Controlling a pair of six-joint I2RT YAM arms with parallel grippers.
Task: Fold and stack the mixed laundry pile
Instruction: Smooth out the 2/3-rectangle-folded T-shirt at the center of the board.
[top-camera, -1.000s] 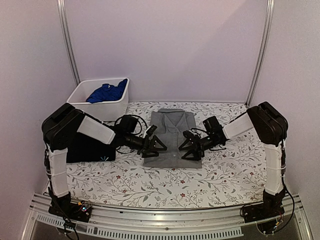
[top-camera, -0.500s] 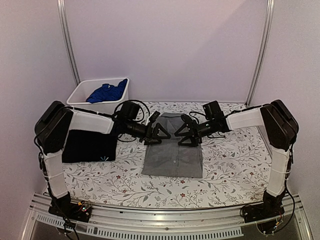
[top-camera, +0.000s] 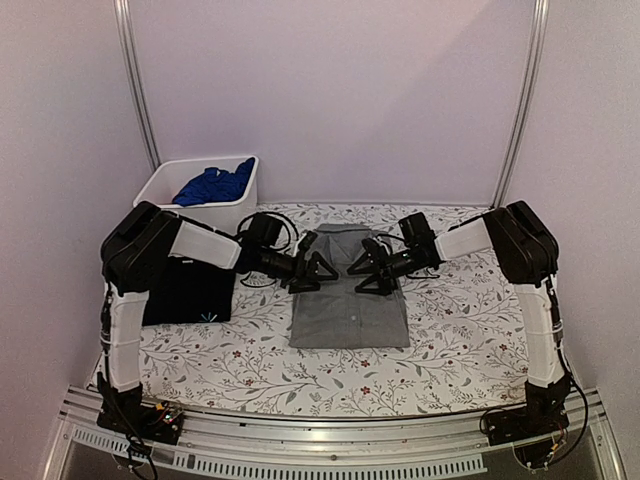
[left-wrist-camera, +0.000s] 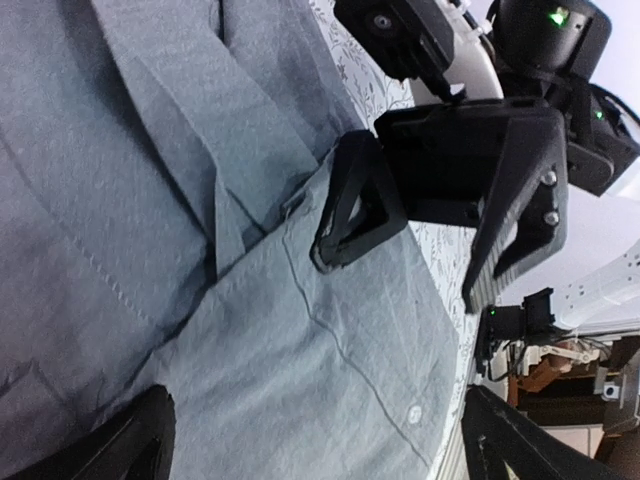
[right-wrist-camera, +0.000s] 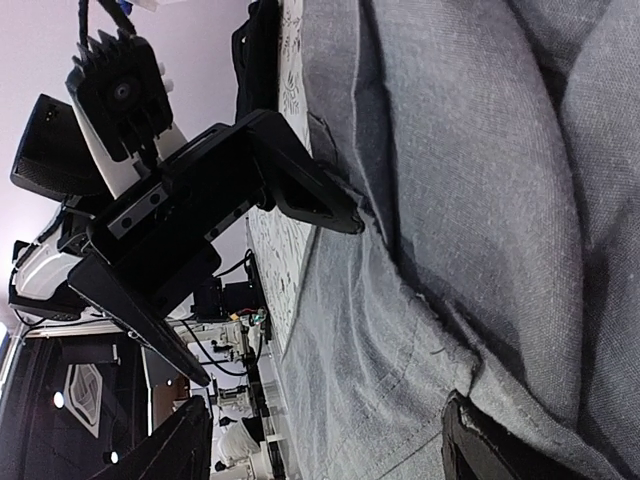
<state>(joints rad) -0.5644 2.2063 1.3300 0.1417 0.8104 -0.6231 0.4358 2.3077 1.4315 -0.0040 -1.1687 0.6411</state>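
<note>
My left gripper should grab the middle of the grey shirt's near hem (top-camera: 338, 347), across from the collar, so that it can fold the shirt over.
The grey collared button shirt (top-camera: 350, 305) lies folded flat at the table's middle, collar at the far end. It fills the left wrist view (left-wrist-camera: 200, 250) and the right wrist view (right-wrist-camera: 480, 180). My left gripper (top-camera: 316, 270) and right gripper (top-camera: 371, 268) face each other low over the shirt's far half, both open and empty. In each wrist view my own jaws (left-wrist-camera: 320, 450) (right-wrist-camera: 330, 445) stand wide apart over the cloth. The black T-shirt (top-camera: 185, 293) lies folded at the left. The bright blue garment (top-camera: 213, 185) is in the bin.
The white plastic bin (top-camera: 160, 200) stands at the back left corner. The table has a floral cloth (top-camera: 460, 320). Pale walls and metal posts close in the back and sides. A metal rail runs along the near edge.
Both grippers moved from the shirt's middle toward its collar end, then came slightly back. The shirt's near edge shifted a little nearer. Both stayed open.
</note>
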